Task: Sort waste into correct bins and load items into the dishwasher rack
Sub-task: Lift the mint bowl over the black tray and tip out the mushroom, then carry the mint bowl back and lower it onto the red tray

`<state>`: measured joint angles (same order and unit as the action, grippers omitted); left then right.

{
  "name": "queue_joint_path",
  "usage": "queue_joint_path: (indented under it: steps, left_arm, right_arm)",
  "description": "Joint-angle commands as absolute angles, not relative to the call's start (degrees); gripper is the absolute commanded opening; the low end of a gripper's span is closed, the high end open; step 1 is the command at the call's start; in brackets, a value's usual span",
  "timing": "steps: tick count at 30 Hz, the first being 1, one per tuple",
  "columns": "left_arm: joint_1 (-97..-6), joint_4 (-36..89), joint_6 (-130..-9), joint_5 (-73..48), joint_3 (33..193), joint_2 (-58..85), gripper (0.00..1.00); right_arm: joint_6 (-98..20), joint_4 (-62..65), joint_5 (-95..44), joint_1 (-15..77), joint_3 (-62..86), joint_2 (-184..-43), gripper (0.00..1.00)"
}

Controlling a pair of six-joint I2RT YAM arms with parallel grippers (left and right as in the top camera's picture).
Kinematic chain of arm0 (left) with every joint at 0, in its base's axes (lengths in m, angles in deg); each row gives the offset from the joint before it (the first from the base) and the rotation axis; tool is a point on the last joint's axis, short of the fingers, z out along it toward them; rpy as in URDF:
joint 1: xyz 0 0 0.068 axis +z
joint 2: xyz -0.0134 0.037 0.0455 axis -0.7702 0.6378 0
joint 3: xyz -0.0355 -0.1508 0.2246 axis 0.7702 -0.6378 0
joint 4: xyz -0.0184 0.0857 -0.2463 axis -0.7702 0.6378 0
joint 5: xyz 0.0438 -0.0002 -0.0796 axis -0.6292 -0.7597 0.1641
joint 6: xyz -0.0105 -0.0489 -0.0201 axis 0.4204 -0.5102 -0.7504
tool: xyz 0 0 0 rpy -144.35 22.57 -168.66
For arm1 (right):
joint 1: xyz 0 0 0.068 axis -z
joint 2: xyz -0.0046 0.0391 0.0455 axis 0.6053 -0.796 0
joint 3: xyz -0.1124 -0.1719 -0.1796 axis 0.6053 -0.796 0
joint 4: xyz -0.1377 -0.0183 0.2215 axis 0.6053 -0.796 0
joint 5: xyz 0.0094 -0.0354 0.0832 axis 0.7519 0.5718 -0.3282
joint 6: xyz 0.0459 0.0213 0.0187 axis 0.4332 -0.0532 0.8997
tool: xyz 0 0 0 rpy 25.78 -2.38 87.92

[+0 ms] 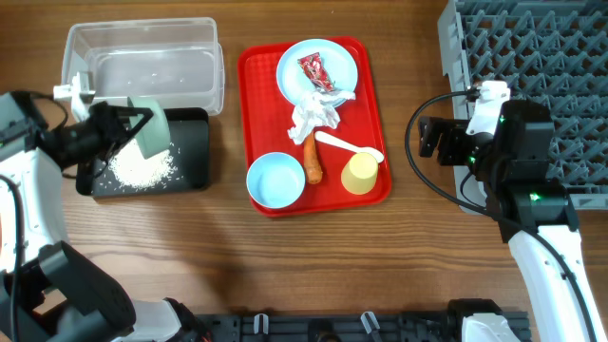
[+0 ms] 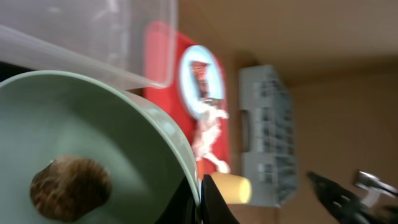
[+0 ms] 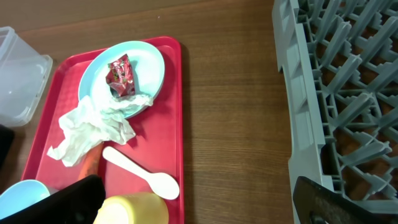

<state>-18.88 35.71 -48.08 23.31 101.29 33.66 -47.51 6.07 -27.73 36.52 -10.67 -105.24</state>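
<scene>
Next, I release the pale green bowl, now tipped over the black tray, from my left gripper on the red tray (image 1: 269,124), between the light blue bowl and pale blue plate.
My left gripper (image 1: 133,123) is shut on the rim of the pale green bowl (image 1: 152,129), tipped on its side over the black tray (image 1: 190,161). White rice grains (image 1: 141,168) lie heaped in that tray. In the left wrist view the gripper (image 2: 200,199) pinches the bowl (image 2: 124,143), and a brown food lump (image 2: 69,188) sticks inside. On the red tray (image 1: 375,114) sit the pale blue plate (image 1: 337,62) with a red wrapper (image 1: 314,70), white tissue (image 1: 313,116), carrot piece (image 1: 313,161), white spoon (image 1: 351,145), yellow cup (image 1: 361,173) and light blue bowl (image 1: 275,180). My right gripper (image 1: 427,138) is open, empty, right of the tray.
The clear plastic tub (image 1: 142,57) stands behind the black tray. The grey dishwasher rack (image 1: 532,57) fills the far right, close behind my right arm. Bare wooden table lies between the red tray and the rack.
</scene>
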Motion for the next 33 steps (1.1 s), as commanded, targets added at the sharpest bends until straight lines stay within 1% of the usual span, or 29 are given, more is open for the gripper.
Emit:
queue_joint_path:
  steps: [1, 8, 17, 24, 27, 30, 33]
  left_arm:
    - [-15.5, 31.0, -43.8, 42.0, 97.1, 33.7, 0.04]
    - [-12.8, 25.4, -43.8, 42.2, 92.0, 35.9, 0.04]
    - [-12.6, 22.1, -43.8, 43.7, 91.2, 42.9, 0.04]
    - [-12.9, 21.6, -43.9, 43.7, 91.3, 41.2, 0.04]
    - [-14.2, 20.8, -43.9, 43.4, 91.3, 38.0, 0.04]
    - [-17.3, 20.6, -44.5, 38.4, 92.0, 33.3, 0.04]
    - [-23.1, 20.4, -46.1, 29.5, 93.0, 27.4, 0.04]
  right_arm:
    - [-48.2, 6.1, -26.5, 36.1, -9.1, -105.7, 1.0]
    - [-48.2, 6.0, -26.5, 36.1, -9.1, -105.7, 1.0]
    - [-48.2, 5.2, -26.5, 36.1, -9.1, -105.7, 1.0]
    - [-48.2, 5.1, -26.5, 36.1, -9.1, -105.7, 1.0]
    - [-48.2, 5.2, -26.5, 36.1, -9.1, -105.7, 1.0]
    - [-48.2, 5.2, -26.5, 36.1, -9.1, -105.7, 1.0]
    - [-48.1, 5.2, -26.6, 36.1, -9.1, -105.7, 1.0]
